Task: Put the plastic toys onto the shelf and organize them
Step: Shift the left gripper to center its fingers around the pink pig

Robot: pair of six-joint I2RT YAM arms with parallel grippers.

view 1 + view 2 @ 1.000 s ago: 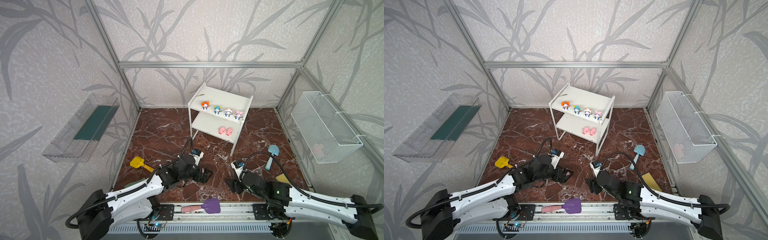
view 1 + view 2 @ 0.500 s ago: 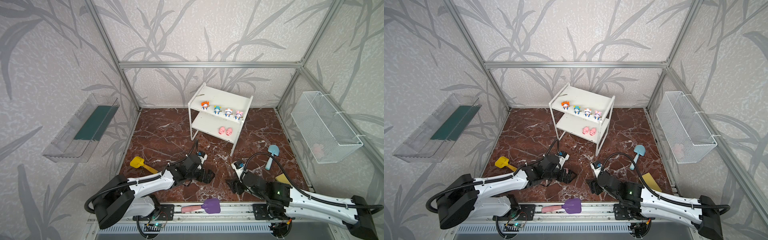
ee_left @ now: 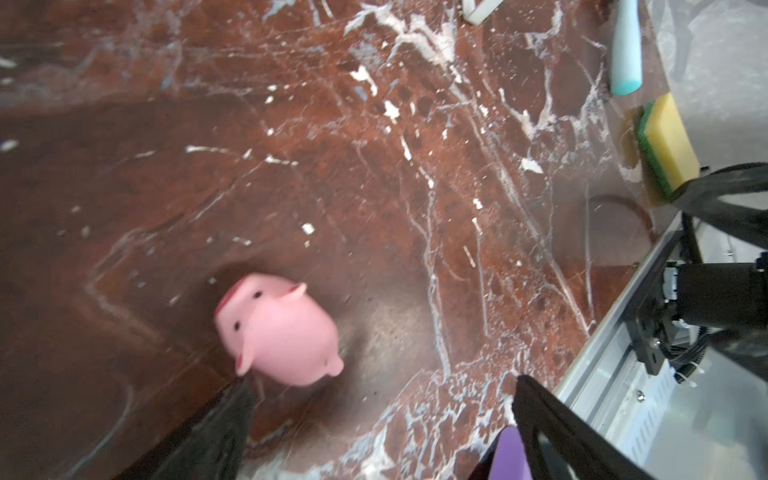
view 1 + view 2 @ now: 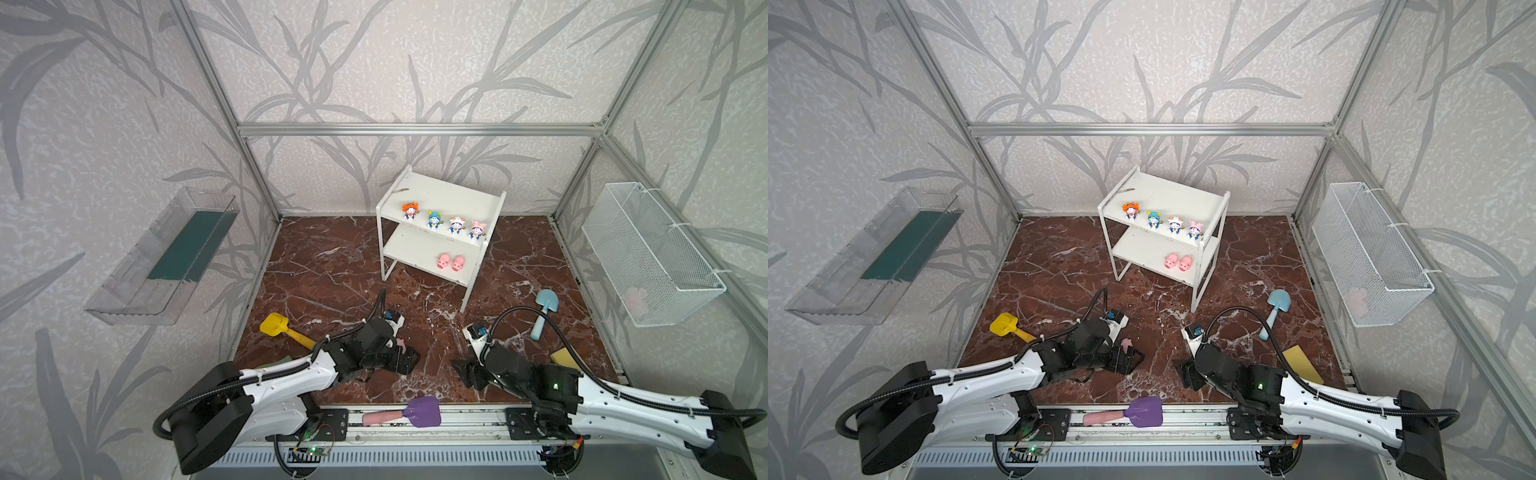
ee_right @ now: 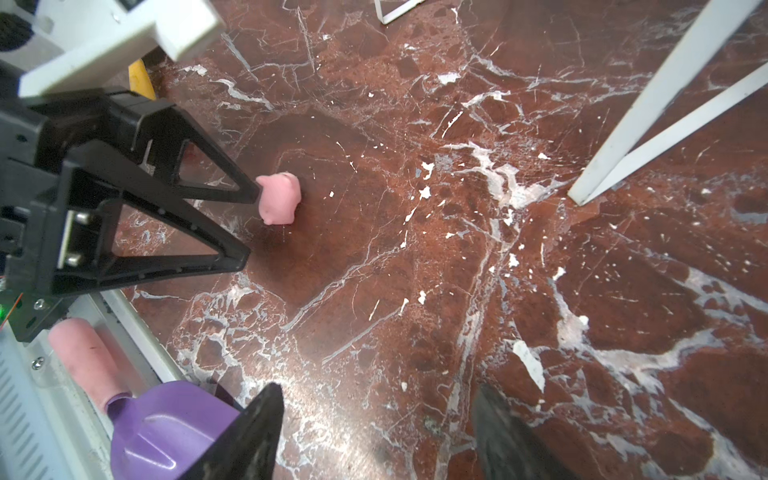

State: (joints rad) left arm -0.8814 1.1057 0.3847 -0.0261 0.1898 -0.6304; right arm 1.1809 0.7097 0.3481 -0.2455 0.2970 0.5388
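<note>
The pink pig is at an angle by one finger of my left gripper, so I need to move that gripper clear, turn it in line and close it around the pig's body (image 3: 297, 340).
A white two-tier shelf (image 4: 440, 195) (image 4: 1167, 191) stands at the back. Several cartoon figurines (image 4: 434, 219) line its top board, and two pink pigs (image 4: 443, 261) sit on the lower board. Another pink pig (image 4: 400, 343) (image 4: 1126, 343) (image 3: 278, 332) (image 5: 279, 197) lies on the marble floor. My left gripper (image 4: 409, 356) (image 3: 384, 384) (image 5: 251, 224) is open low over the floor; the pig sits at the tip of one finger, not between the jaws. My right gripper (image 4: 465, 370) (image 5: 376, 392) is open and empty, to the right of the pig.
A purple shovel (image 4: 419, 411) lies on the front rail, a yellow shovel (image 4: 276, 325) at the left and a blue shovel (image 4: 544, 303) at the right. A yellow-green sponge (image 4: 563, 357) lies near the right arm. A wire basket (image 4: 648, 253) and a clear tray (image 4: 166, 253) hang on the side walls.
My left arm has swung and its gripper has shifted a little to the front and left, staying open; the pig now shows beside it. The right arm has not moved.
</note>
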